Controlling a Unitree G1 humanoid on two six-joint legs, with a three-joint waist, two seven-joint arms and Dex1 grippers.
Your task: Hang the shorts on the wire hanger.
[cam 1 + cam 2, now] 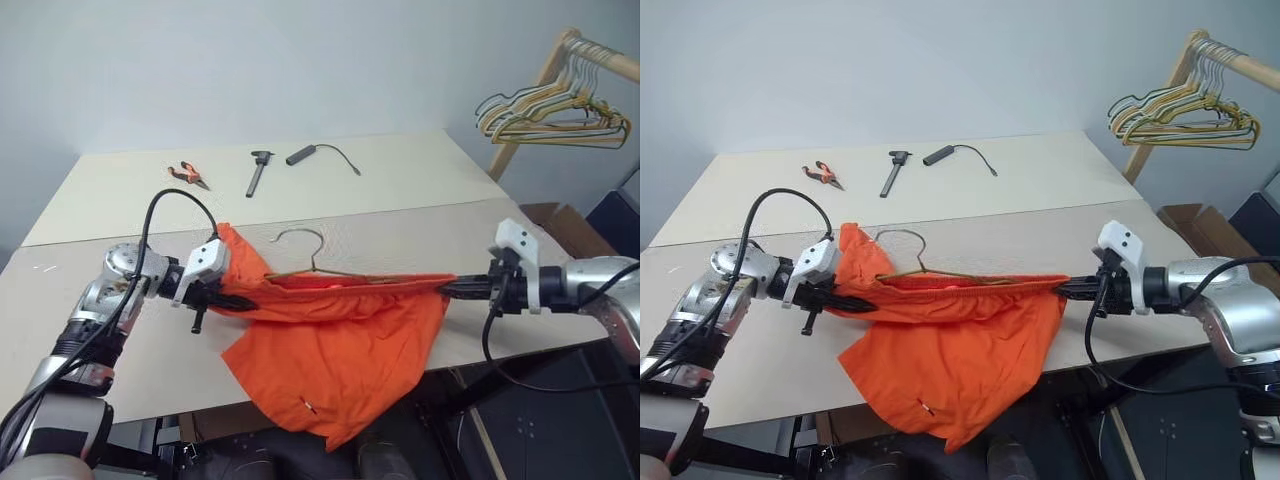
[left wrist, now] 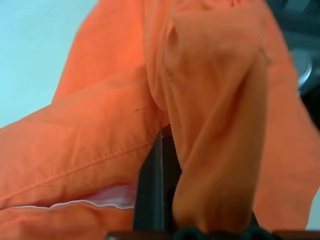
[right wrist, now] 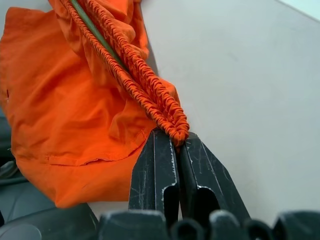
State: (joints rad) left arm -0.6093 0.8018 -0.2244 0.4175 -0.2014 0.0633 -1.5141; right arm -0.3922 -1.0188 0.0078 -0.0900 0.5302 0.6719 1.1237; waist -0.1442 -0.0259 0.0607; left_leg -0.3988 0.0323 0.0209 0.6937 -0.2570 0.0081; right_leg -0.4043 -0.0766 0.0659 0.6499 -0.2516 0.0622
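Note:
The wire hanger is off-centre toward my left gripper in the tight waistband, so my right gripper should take the hanger (image 1: 314,263) below its hook and centre it.
Bright orange shorts (image 1: 335,345) are stretched by the gathered waistband between my two grippers, just above the near table (image 1: 420,235), with the legs drooping over its front edge. My left gripper (image 1: 232,299) is shut on the waistband's left end, and fabric wraps its black fingers (image 2: 152,192). My right gripper (image 1: 452,289) is shut on the right end of the waistband (image 3: 172,122). The wire hanger (image 1: 312,262) has its hook and shoulders showing above the waistband, and its lower wire (image 3: 92,31) runs inside the waistband. A small white tag (image 1: 307,405) sits low on the shorts.
On the far table lie orange-handled pliers (image 1: 187,175), a dark hammer-like tool (image 1: 258,172) and a black cable with a cylindrical end (image 1: 312,153). A wooden rack (image 1: 545,85) at the back right carries a bunch of hangers (image 1: 550,115). A cardboard box (image 1: 565,225) stands right of the table.

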